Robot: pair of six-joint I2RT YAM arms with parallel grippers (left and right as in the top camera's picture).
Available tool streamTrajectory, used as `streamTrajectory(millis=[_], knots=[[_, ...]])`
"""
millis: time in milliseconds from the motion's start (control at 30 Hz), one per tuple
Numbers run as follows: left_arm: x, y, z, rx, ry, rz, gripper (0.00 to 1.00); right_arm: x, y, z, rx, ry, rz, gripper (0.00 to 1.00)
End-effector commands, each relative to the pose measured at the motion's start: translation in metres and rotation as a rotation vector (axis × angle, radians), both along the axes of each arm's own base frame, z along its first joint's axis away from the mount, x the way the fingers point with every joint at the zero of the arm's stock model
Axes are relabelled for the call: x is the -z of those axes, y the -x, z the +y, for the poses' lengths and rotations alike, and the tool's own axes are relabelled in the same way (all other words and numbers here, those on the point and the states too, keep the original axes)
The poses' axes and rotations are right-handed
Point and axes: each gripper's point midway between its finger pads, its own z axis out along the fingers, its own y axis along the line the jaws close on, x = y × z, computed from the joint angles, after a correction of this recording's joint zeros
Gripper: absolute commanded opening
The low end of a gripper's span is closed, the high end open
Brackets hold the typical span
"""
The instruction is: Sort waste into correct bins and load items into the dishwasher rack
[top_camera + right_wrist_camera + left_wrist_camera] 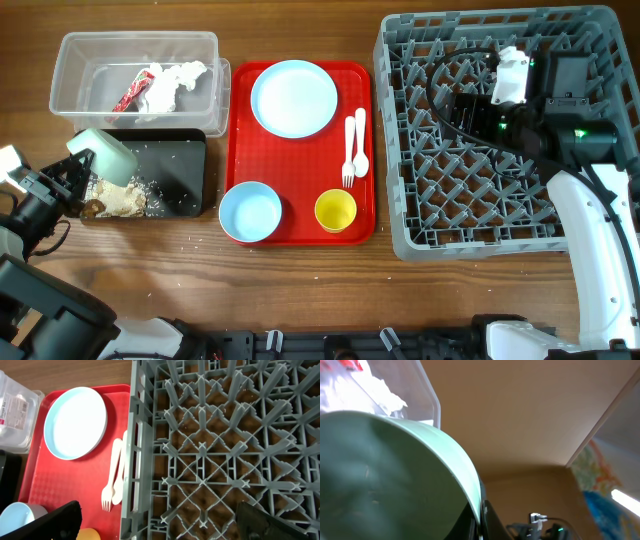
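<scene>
I need to use my left gripper to set the pale green bowl down and let go of it between the pale blue plate and the yellow cup (302, 157).
My left gripper (82, 168) is shut on the rim of the pale green bowl (101, 152), which is tipped on its side over the left end of the black tray (180, 165). Brownish food scraps (116, 197) lie in that tray. In the left wrist view the bowl (385, 475) fills the left, its rim pinched between my fingers (490, 522). The clear tub (75, 65) holds a red wrapper (130, 92) and white paper (172, 82). My right gripper (455, 103) hangs open over the grey dishwasher rack (400, 215), holding nothing; in its wrist view it (160, 525) spans bare rack pegs (200, 450).
The red serving tray (300, 160) carries a pale blue plate (294, 98), white fork (349, 150) and spoon (360, 142), light blue bowl (250, 212) and yellow cup (335, 210). Small crumbs (152, 185) dot the black tray.
</scene>
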Motion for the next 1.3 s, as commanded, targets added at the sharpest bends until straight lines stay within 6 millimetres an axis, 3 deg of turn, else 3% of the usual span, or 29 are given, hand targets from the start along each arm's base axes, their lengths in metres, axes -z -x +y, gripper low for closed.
streamTrajectory(millis=[0,233,400,500,667,733,833,933,1267], knots=[[-0.008,0.002,0.0,-0.001,0.172,0.078,0.04,-0.006,-0.002,-0.002,0.005,0.006,-0.009,1.0],[-0.008,0.001,0.0,0.0,0.307,0.169,0.04,-0.005,-0.001,-0.002,0.005,0.005,-0.002,1.0],[-0.009,0.0,0.002,0.001,0.287,0.156,0.04,-0.004,0.0,-0.002,0.005,0.005,0.001,1.0],[0.007,-0.005,0.011,-0.048,0.207,0.212,0.04,-0.004,0.0,-0.002,0.005,0.005,0.0,1.0],[0.008,-0.007,0.009,-0.046,0.196,0.219,0.04,-0.004,0.0,-0.002,0.006,0.005,0.001,1.0],[0.023,-0.01,0.019,-0.104,0.181,0.307,0.04,-0.005,-0.001,-0.002,0.005,0.005,-0.002,1.0],[0.008,-0.01,0.012,-0.057,0.288,0.283,0.04,-0.005,-0.001,-0.002,0.005,0.005,-0.003,1.0],[0.022,-0.013,0.021,-0.117,0.213,0.332,0.04,-0.005,-0.001,-0.002,0.006,0.005,-0.004,1.0],[0.013,-0.019,0.002,-0.046,0.258,0.319,0.04,-0.007,-0.003,-0.002,0.006,0.004,-0.015,1.0]])
